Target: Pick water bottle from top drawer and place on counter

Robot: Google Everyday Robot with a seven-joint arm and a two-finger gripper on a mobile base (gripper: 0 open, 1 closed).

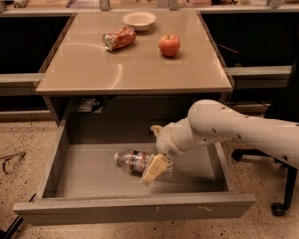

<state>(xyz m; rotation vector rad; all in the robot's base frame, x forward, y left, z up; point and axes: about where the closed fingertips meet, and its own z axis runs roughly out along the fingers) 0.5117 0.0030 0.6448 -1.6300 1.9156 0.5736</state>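
Next, I grip the water bottle's body (150, 163), on the half farther from its cap, inside the open top drawer.
The water bottle (131, 161) lies on its side on the floor of the open top drawer (139, 209), cap to the left. My gripper (150, 156) is down inside the drawer at the bottle's right end. It is open, with one cream finger (155, 169) lying across the front of the bottle and the other behind it, near the drawer's back. The bottle's right end is hidden by the gripper. The beige counter (129, 71) is above the drawer.
On the counter lie a crushed red soda can (118, 38), a red apple (169, 45) and a white bowl (139, 20). A black office chair (291, 108) stands to the right of the drawer, behind my arm. Dark shelving flanks the counter.
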